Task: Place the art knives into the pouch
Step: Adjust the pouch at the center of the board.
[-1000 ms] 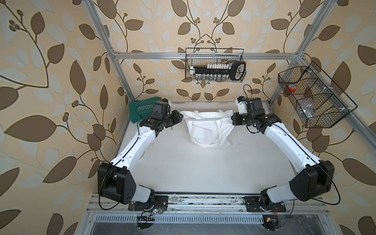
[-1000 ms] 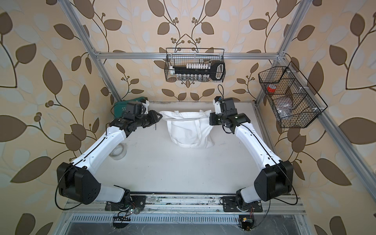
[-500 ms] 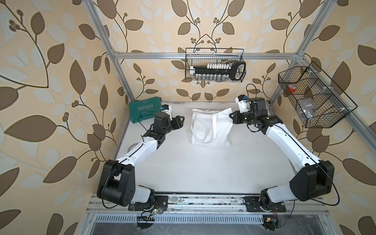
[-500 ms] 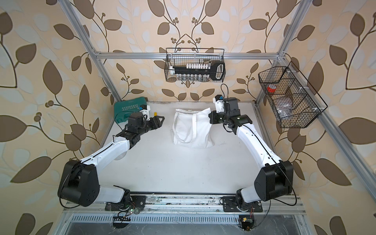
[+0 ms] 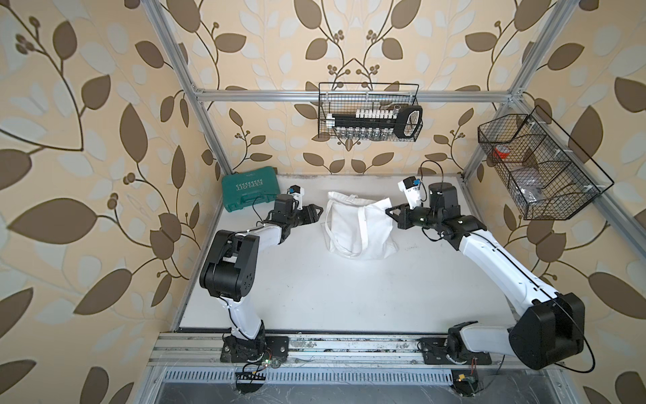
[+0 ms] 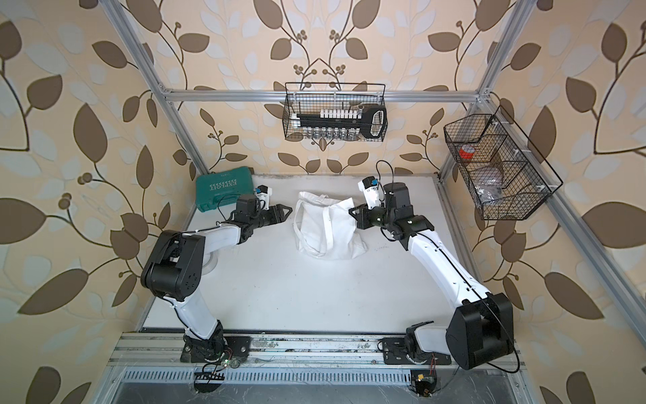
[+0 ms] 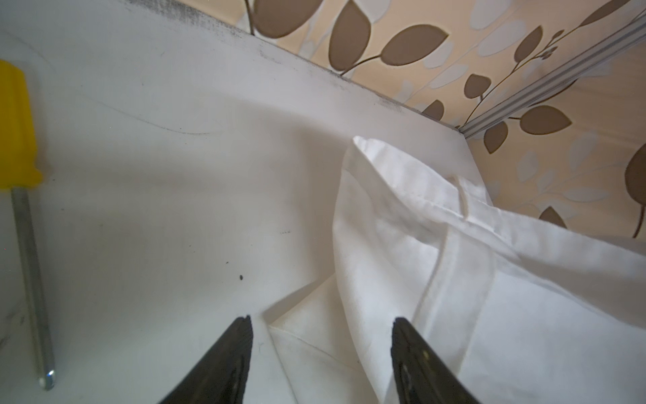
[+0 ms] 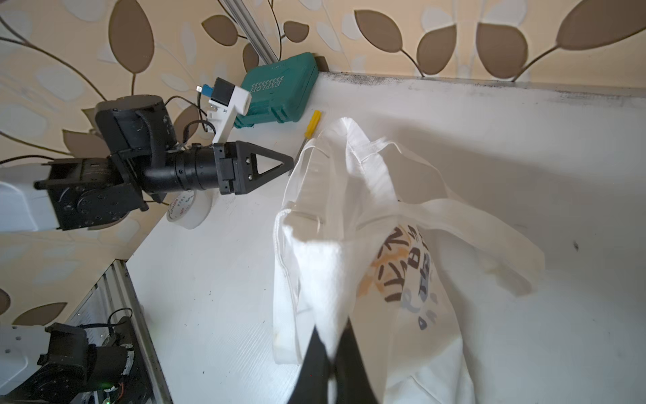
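The robot's left gripper needs to close on the top corner point(image 5: 331, 195) point(image 7: 358, 144) of the white pouch nearest the green tool case, opposite the corner that the right gripper holds.
The pouch point(image 5: 356, 227) point(image 6: 325, 231) is a white cloth tote lying near the back of the table. My right gripper point(image 5: 388, 211) point(image 6: 351, 211) point(image 8: 332, 335) is shut on its top right corner and holds that rim raised. Its printed face point(image 8: 402, 276) shows inside the fold. My left gripper point(image 5: 320, 210) point(image 6: 288, 211) point(image 7: 320, 320) hangs open just left of the pouch point(image 7: 454, 280), holding nothing. The screwdriver, with a yellow handle and a metal shaft, lies on the table between the pouch point(image 8: 314, 280) and the green case.
A green tool case point(image 5: 250, 192) point(image 6: 223, 192) point(image 8: 279, 94) sits in the back left corner. A white tape roll point(image 8: 188, 213) lies under my left arm. Wire baskets hang on the back wall point(image 5: 368, 120) and the right wall point(image 5: 538, 175).
My left gripper let go of the pouch's left corner, opened and moved down. The pouch's left side dropped and the bag narrowed. The right gripper kept its hold.
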Available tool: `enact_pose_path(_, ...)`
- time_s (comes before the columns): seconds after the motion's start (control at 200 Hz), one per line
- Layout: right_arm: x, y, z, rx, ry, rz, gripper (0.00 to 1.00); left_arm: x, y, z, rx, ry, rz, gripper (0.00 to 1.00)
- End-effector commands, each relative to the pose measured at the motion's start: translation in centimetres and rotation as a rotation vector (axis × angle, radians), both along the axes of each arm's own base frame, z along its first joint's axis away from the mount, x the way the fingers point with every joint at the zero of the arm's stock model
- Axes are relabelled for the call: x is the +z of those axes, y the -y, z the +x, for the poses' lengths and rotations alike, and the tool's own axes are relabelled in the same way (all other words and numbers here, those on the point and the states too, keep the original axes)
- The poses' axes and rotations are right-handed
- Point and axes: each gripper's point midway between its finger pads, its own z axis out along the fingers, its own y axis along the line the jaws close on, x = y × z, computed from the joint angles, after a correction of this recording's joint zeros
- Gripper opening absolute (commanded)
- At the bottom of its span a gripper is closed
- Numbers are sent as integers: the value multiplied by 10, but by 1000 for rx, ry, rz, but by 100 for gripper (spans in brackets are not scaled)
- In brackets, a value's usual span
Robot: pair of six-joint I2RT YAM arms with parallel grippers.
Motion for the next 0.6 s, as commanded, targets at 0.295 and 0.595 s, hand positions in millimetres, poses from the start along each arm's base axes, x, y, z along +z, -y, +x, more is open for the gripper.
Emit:
enact_pose_path(0.295, -15, -17, -30, 40, 87, -59, 0, 30, 20, 44, -100, 21, -99, 66)
enact_pose_path(0.595, -18, -22, -33, 54, 89, -87, 0, 28, 34, 54, -152, -31, -164, 69)
